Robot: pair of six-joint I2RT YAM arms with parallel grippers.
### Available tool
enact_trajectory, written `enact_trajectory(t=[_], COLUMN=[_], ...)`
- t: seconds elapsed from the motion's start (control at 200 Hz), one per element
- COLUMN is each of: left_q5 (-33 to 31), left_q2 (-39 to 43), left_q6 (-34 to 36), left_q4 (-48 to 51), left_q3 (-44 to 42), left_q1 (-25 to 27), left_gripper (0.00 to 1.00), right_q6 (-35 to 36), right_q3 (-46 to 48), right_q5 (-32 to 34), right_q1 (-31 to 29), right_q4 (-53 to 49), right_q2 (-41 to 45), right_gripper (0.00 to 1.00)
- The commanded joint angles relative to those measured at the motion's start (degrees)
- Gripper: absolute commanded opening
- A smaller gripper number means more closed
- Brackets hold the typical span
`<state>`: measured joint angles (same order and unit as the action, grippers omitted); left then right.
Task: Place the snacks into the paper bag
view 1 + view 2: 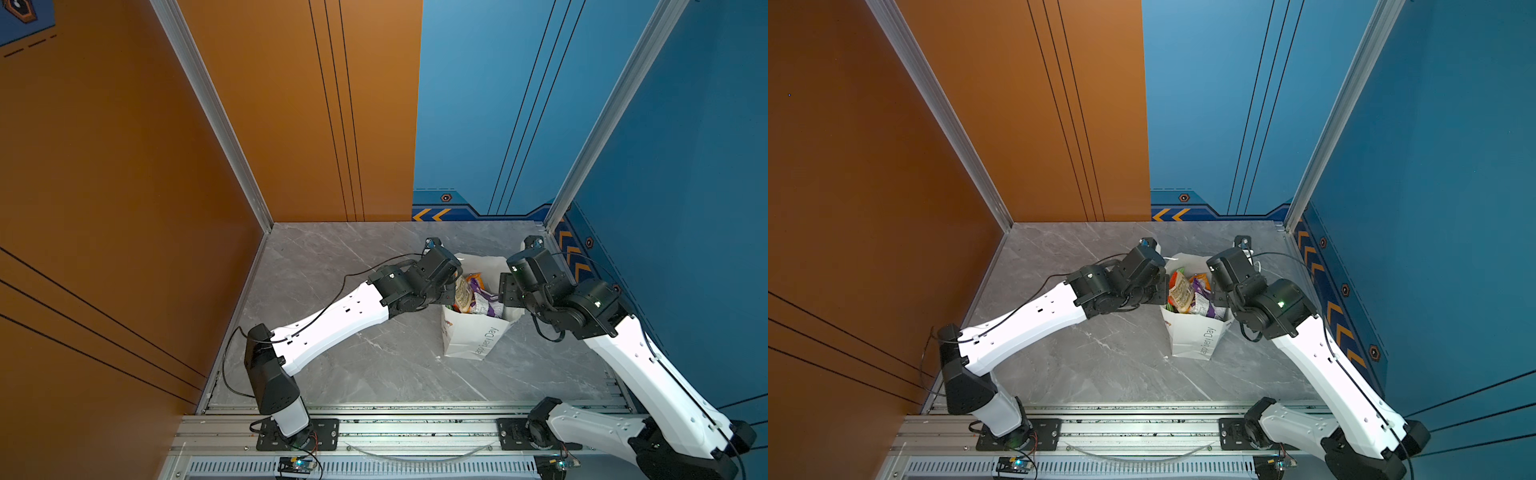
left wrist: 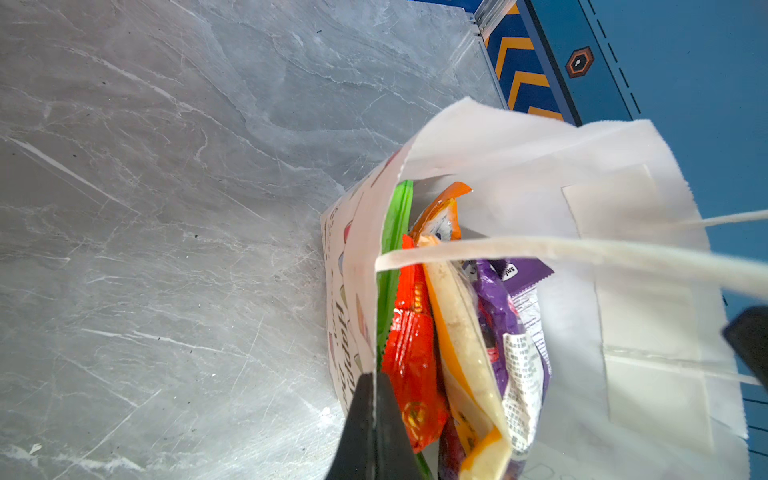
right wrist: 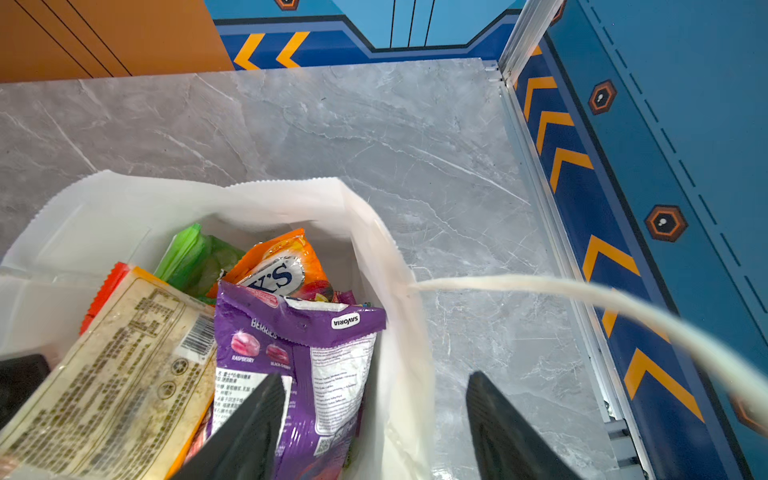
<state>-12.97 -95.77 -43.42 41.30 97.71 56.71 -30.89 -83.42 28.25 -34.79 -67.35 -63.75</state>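
Observation:
The left gripper alone is holding the off-centre paper bag, so the robot's right gripper needs to close on the paper bag's opposite side (image 3: 401, 360) before both grippers move it to the middle.
The white paper bag (image 1: 473, 338) (image 1: 1196, 338) stands upright and open right of the table's middle, nearer the front than the back. Several snacks (image 1: 476, 295) (image 1: 1192, 295) stand packed inside it. The right wrist view shows a purple packet (image 3: 299, 332), an orange FOX'S bag (image 3: 282, 266), a green packet (image 3: 195, 257) and a beige labelled packet (image 3: 124, 353). A red packet (image 2: 409, 353) shows in the left wrist view. My left gripper (image 2: 375, 379) (image 1: 452, 291) is shut on the bag's left wall (image 2: 361, 270). My right gripper (image 3: 374, 378) (image 1: 508, 291) is open and straddles the right wall (image 3: 399, 291), holding nothing.
The blue side wall with orange chevrons (image 1: 575, 257) (image 3: 561, 124) stands close to the right of the bag. Grey marble table (image 1: 332, 257) spreads to the left and front. Loose white cord handles (image 2: 582, 253) (image 3: 540, 286) hang across both wrist views. A metal rail (image 1: 415, 428) runs along the front.

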Motion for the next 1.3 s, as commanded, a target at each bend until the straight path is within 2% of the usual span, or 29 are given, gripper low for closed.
enact_trajectory(t=[0.0,0.155,0.25,0.465,0.561,0.651,0.771,0.831,0.881,1.016,1.076,1.146,1.246,1.296], left_q5=[-3.9,-4.6,-4.0,-2.9,-4.0,-5.0,-10.7,-14.6,-15.3,-6.9,-6.2,-6.2,-0.8,-0.7], left_q2=[3.0,4.2,4.1,1.9,1.0,1.1,3.9,5.0,5.2,1.5,-0.3,-1.7,-2.4,-1.9], left_q6=[0.1,-0.2,0.2,2.0,2.8,3.9,5.6,6.5,5.8,0.6,0.2,0.9,1.4,1.9], left_q4=[-4.7,-4.7,-4.7,-3.5,-2.5,-1.9,-2.1,-2.0,-1.9,2.7,5.6,7.4,7.9,8.6], left_q3=[-0.2,-1.3,-1.0,2.8,5.6,8.5,10.7,9.9,7.9,5.2,6.2,7.2,8.1,9.1], left_q1=[0.0,-0.2,-0.1,1.2,2.2,2.6,3.8,4.9,4.4,-1.1,-2.4,-3.8,-7.5,-8.6], left_gripper=[0.0,0.0,0.0,0.0,0.0,0.0,0.0,0.0,0.0,0.0,0.0,0.0,0.0,0.0], right_q6=[0.0,0.5,0.8,0.6,0.2,0.2,0.3,0.2,0.0,-1.7,-1.9,-1.2,0.0,1.0], right_q3=[1.5,6.1,7.7,5.8,3.0,-1.4,-7.3,-7.9,-6.6,1.5,3.0,2.1,-2.3,-5.0], right_q5=[2.0,-1.1,-5.0,-12.1,-12.5,-11.6,-7.9,-7.2,-7.7,-13.5,-15.9,-16.6,-16.4,-16.6], right_q1=[2.5,5.5,6.1,4.5,1.8,-1.6,-4.9,-6.8,-6.7,-5.9,-5.7,-5.8,-5.8,-5.9], right_q4=[-2.6,-0.6,1.6,4.5,5.0,5.4,5.3,6.3,7.8,13.8,15.5,16.3,16.0,16.0], right_q2=[0.2,-0.5,-1.4,-3.7,-5.2,-6.8,-7.6,-7.2,-6.9,-9.7,-12.3,-14.9,-17.5,-18.3], right_gripper=[0.72,0.72,0.65,0.29,0.11,0.02,0.0,0.0,0.0,0.0,0.0,0.0,0.0,0.0])
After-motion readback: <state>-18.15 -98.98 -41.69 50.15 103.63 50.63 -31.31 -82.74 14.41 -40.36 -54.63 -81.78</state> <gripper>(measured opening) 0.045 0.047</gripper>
